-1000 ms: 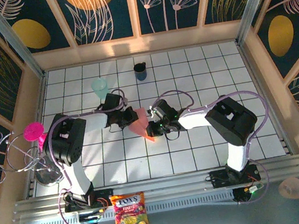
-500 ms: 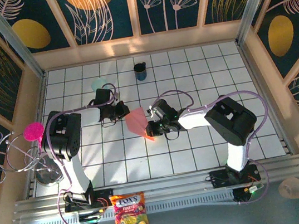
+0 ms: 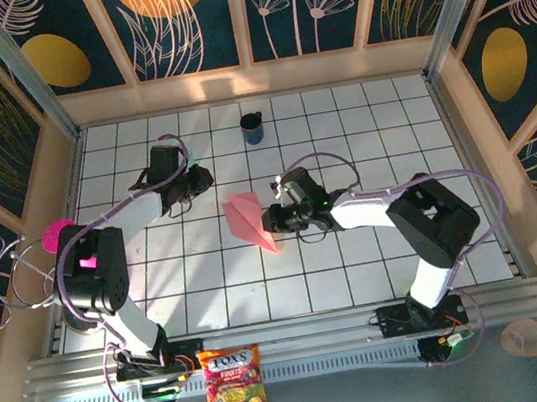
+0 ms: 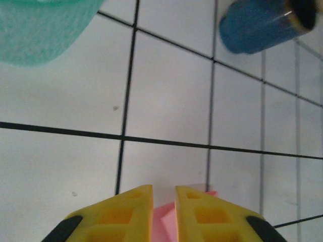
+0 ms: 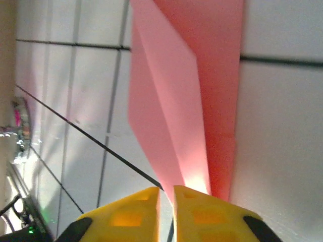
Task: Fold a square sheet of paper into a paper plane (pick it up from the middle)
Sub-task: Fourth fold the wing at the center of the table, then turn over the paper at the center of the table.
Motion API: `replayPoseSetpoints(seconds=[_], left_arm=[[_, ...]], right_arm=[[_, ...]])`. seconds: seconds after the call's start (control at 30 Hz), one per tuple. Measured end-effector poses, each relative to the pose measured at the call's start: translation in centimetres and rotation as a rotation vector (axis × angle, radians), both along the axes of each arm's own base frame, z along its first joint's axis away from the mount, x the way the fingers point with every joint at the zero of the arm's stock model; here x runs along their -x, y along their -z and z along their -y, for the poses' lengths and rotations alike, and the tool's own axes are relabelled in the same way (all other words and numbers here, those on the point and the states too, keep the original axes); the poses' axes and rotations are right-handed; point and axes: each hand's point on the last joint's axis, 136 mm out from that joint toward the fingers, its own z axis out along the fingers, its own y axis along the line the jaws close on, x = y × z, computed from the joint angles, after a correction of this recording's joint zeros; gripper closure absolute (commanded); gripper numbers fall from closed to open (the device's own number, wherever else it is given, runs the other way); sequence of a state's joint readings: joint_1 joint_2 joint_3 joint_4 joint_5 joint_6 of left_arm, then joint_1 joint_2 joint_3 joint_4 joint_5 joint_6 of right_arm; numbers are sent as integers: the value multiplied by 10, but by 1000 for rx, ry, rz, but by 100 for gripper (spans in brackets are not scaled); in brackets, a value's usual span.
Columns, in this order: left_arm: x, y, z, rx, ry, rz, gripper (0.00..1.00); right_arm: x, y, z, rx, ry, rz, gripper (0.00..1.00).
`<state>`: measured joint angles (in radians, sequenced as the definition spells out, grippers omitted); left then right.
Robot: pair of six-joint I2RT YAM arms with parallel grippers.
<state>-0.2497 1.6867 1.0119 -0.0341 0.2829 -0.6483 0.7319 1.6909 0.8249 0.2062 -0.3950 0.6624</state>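
Observation:
The paper plane's folded edge barely reaches the fingers of the robot's right gripper, so it should open, grip the folded edge deeper (image 5: 187, 160) and lift the plane toward the left gripper.
The square sheet of paper lies on the white tiles folded into a salmon-pink pointed paper plane (image 3: 249, 220), tip toward the near side. My right gripper (image 3: 271, 221) sits at the plane's right edge. In the right wrist view the folded paper plane (image 5: 176, 101) stretches away from my right gripper (image 5: 166, 189), whose jaws stand a narrow gap apart with bare tile and a grid line in the gap. My left gripper (image 3: 206, 179) is up-left of the plane, apart from it. The left gripper (image 4: 164, 189) is slightly open, and a pink paper corner (image 4: 164, 218) shows low under it.
A dark blue cup (image 3: 253, 127) stands at the back centre, also ahead in the left wrist view (image 4: 257, 24) beside a teal cup (image 4: 40, 27). A magenta goblet (image 3: 59, 236) hangs on a wire rack (image 3: 55, 294) at left. A snack bag (image 3: 233, 384) lies on the front rail.
My left gripper has pulled back from the plane to the upper left and parted its jaws a little. The right jaws have parted too, and the plane now lies flatter on the tiles.

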Motion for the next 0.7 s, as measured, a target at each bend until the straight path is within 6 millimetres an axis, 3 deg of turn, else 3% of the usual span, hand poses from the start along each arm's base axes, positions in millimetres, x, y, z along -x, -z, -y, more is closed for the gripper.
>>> replayPoseSetpoints(seconds=[0.1, 0.2, 0.4, 0.53, 0.7], left_arm=[[12, -3, 7, 60, 6, 6, 69], [33, 14, 18, 97, 24, -52, 62], [77, 38, 40, 176, 57, -148, 55], [90, 40, 43, 237, 47, -164, 53], [97, 44, 45, 277, 43, -185, 50]], right_arm=[[-15, -15, 7, -54, 56, 27, 70], [-26, -18, 11, -77, 88, 30, 67], [-27, 12, 2, -59, 49, -29, 66], [-25, 26, -2, -47, 12, -50, 70], [-27, 24, -14, -84, -48, -30, 78]])
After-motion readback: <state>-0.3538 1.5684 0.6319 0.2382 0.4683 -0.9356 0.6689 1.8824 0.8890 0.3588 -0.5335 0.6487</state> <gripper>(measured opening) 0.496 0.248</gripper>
